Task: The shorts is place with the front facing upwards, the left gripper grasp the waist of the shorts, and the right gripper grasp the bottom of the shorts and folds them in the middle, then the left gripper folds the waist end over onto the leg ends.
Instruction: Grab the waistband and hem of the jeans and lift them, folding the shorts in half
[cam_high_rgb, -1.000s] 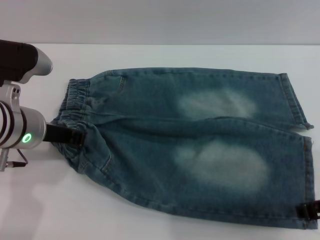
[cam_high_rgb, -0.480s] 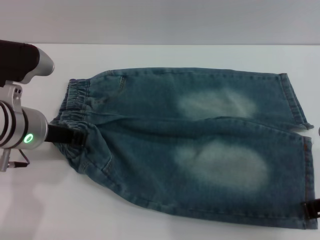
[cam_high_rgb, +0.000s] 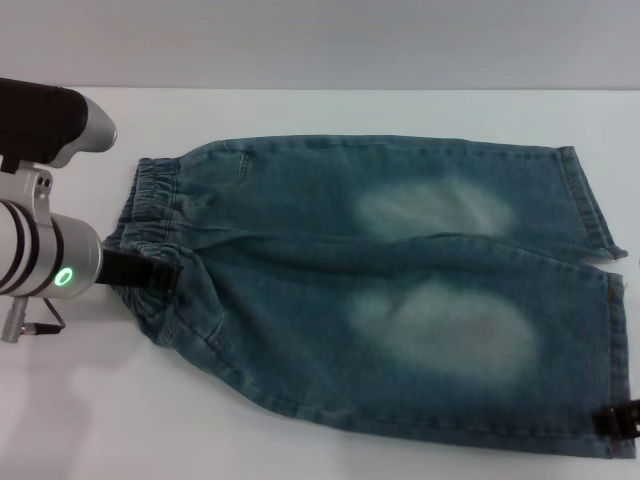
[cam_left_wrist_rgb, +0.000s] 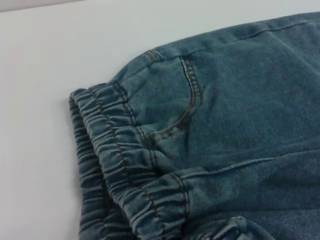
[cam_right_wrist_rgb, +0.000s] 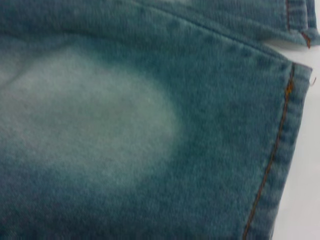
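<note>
The right fingers barely pass the near leg's hem, so they should open and take the cloth farther in before folding (cam_high_rgb: 583, 431).
Blue denim shorts (cam_high_rgb: 400, 280) lie flat and front up, with pale faded patches on both legs. The elastic waist (cam_high_rgb: 150, 200) points left and the leg ends (cam_high_rgb: 610, 330) point right. My left gripper (cam_high_rgb: 150, 272) reaches in from the left, its black tip resting on the near part of the waistband, where the cloth bunches. Just the black tip of my right gripper (cam_high_rgb: 620, 422) shows, at the near leg's hem corner. The left wrist view shows the gathered waistband (cam_left_wrist_rgb: 125, 165) and a pocket seam. The right wrist view shows the near leg's hem (cam_right_wrist_rgb: 280, 150).
The shorts lie on a white table (cam_high_rgb: 300, 110) with bare surface behind and to the left of them. My left arm's silver body (cam_high_rgb: 40, 265), with its green light, hangs over the table's left side.
My left arm has edged slightly right toward the waistband. The right gripper's tip shifted a little at the hem corner. The shorts lie as before.
</note>
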